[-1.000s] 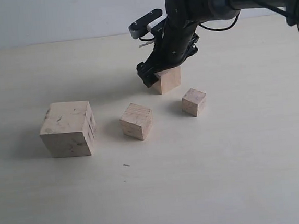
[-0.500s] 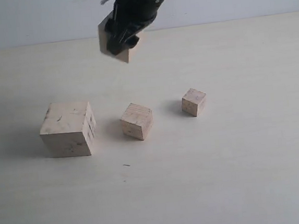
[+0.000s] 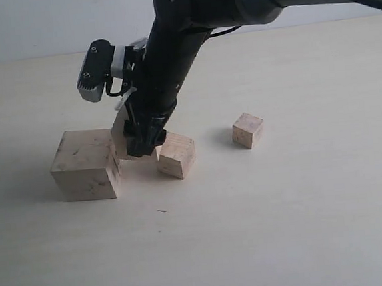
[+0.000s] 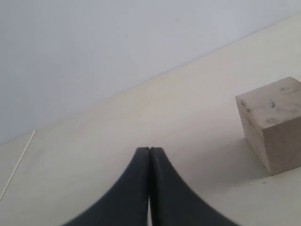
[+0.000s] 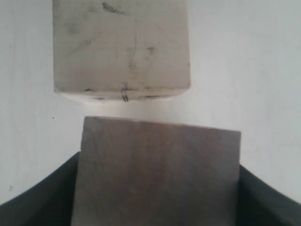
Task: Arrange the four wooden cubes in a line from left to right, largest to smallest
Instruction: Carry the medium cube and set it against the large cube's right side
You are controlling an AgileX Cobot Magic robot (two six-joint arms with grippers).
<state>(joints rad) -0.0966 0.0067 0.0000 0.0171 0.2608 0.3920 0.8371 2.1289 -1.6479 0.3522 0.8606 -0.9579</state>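
Next, my right gripper sets the second-largest cube down against the side of the largest cube (image 3: pixel 112 164) (image 5: pixel 123 94), facing the smaller cube.
Four pale wooden cubes stand in the exterior view. The largest cube (image 3: pixel 86 164), with dark scuffs, stands at the left. My right gripper (image 3: pixel 139 135) is shut on the second-largest cube (image 3: pixel 120 141), holding it raised just right of the largest cube; whether they touch I cannot tell. A smaller cube (image 3: pixel 176 155) sits close on the other side, and the smallest cube (image 3: pixel 247 130) lies further right. In the right wrist view the held cube (image 5: pixel 157 172) fills the right gripper (image 5: pixel 157 188), facing the largest cube (image 5: pixel 122 47). My left gripper (image 4: pixel 149 150) is shut and empty, away from the largest cube (image 4: pixel 275 122).
The pale tabletop (image 3: pixel 285 228) stretches wide around the cubes, with a grey wall (image 3: pixel 33 23) behind it. The right arm (image 3: pixel 187 23) reaches down across the middle from the upper right. A thin line (image 4: pixel 19 162) marks the table near the left gripper.
The right gripper picked the second-largest cube up from the back, carried it up and leftward, then held it raised between the largest cube and the smaller cube.
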